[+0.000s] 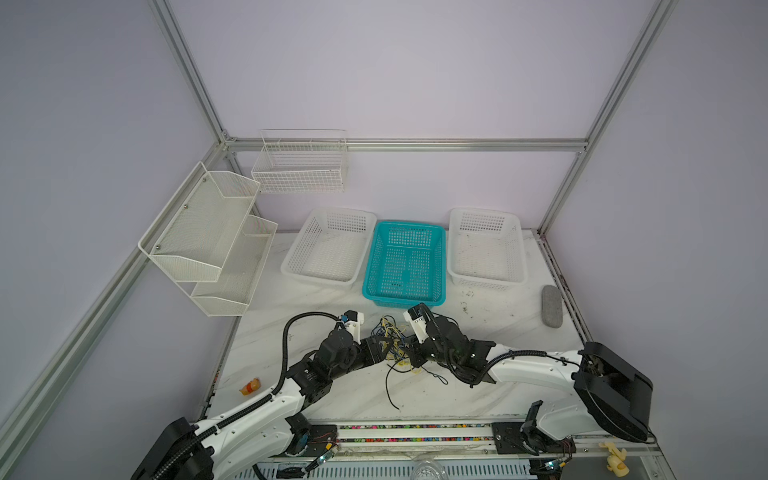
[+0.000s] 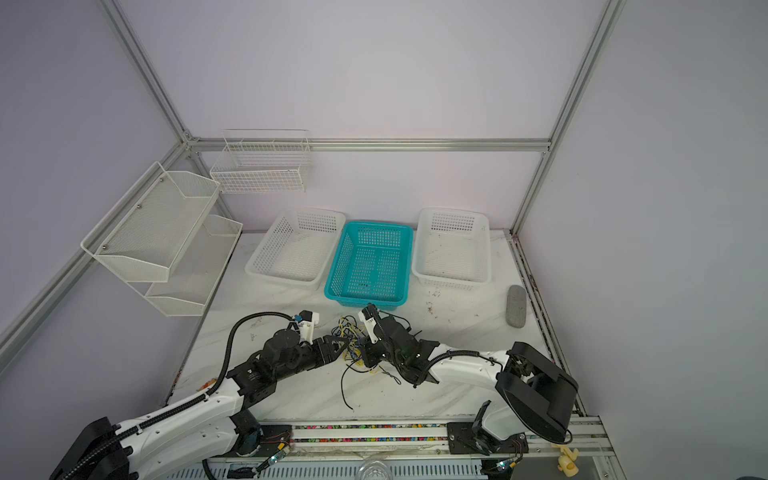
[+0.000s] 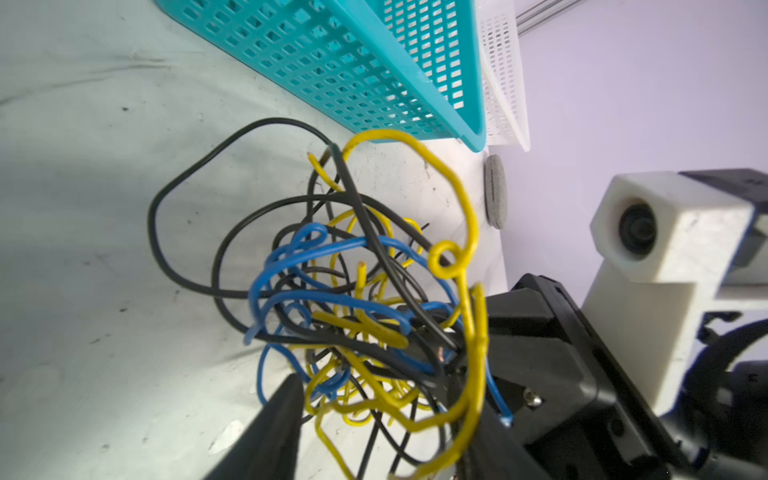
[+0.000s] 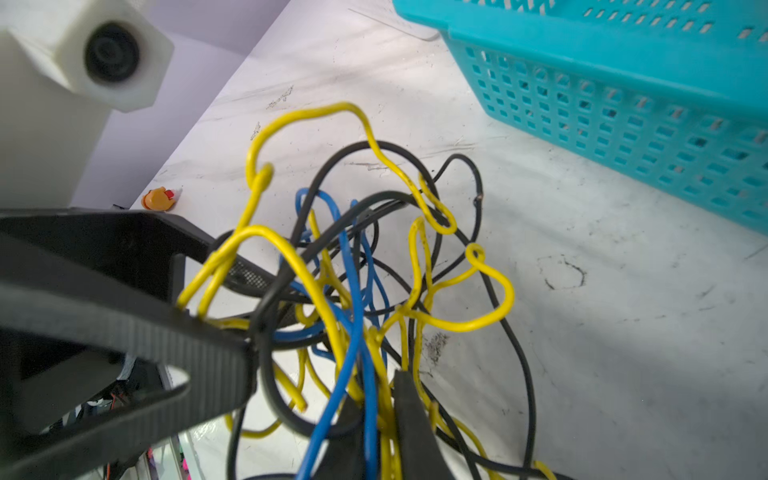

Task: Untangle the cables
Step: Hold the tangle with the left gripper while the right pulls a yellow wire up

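Blue and yellow cable pieces are pinched together in my right gripper; it should open, take only the yellow loop (image 4: 294, 257) by my left gripper, then lift it clear.
The cables (image 1: 394, 336) (image 2: 352, 337) are a tangle of thin yellow, blue and black strands lying on the white table just in front of the teal basket (image 1: 409, 225). My left gripper (image 1: 384, 348) (image 3: 378, 399) reaches into the tangle from the left. Its fingers (image 3: 278, 428) stand apart, with yellow and black loops of the cables (image 3: 365, 299) between them. My right gripper (image 1: 412, 352) (image 4: 376, 399) comes in from the right, shut on blue and yellow strands of the cables (image 4: 353, 270). One black strand (image 1: 390, 395) trails toward the table's front edge.
Two white baskets (image 1: 345, 211) (image 1: 484, 212) flank the teal one at the back. A grey oblong pad (image 1: 552, 306) lies at the right edge. Wire shelves (image 1: 208, 241) hang on the left wall. A small orange toy (image 1: 250, 386) sits on the table near its left edge.
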Controlling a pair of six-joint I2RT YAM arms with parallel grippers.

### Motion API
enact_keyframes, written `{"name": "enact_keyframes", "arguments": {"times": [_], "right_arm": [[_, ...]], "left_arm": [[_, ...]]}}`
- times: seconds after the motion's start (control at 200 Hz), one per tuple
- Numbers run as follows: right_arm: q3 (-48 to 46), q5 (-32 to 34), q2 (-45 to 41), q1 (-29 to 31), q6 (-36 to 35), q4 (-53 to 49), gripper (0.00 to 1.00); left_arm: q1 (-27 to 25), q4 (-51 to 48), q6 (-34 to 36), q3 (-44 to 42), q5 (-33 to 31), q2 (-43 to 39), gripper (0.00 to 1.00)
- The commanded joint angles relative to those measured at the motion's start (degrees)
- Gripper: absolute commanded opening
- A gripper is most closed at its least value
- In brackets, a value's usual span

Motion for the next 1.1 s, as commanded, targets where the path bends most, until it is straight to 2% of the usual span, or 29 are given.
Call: {"name": "enact_keyframes", "arguments": {"times": [0.0,0.105,0.3,0.495,0.66,0.875,1.095], "right_arm": [[1.1,-0.5,-2.3,0.4,-1.1,2.5,0.12],[1.3,-0.9,-2.7,0.3,-1.6,0.7,0.14],[1.0,-2.3,-7.8,0.3,-3.4,-3.7,0.24],[3.1,0.2,-13.7,0.4,-6.4,-9.6,0.38],[7.1,0.6,-13.7,0.3,-7.9,-12.8,0.4],[10.1,0.0,-7.3,0.3,-8.7,-12.5,0.4],[11.7,-0.4,-0.7,0.4,-10.2,-11.6,0.4]], "left_arm": [[-0.4,3.7,-0.6,-2.5,-0.2,0.8,0.41],[-0.4,3.8,-0.5,-2.5,-0.5,0.9,0.25],[-0.4,3.3,0.5,-2.4,-1.2,1.1,0.0],[-0.4,2.4,1.2,-2.1,-1.5,1.1,0.0],[-0.4,0.7,4.1,-0.2,-0.3,1.1,0.0],[-0.4,-1.6,8.5,1.8,2.2,0.2,0.0],[-0.5,-2.7,10.6,1.5,2.0,-4.6,0.0]]}}
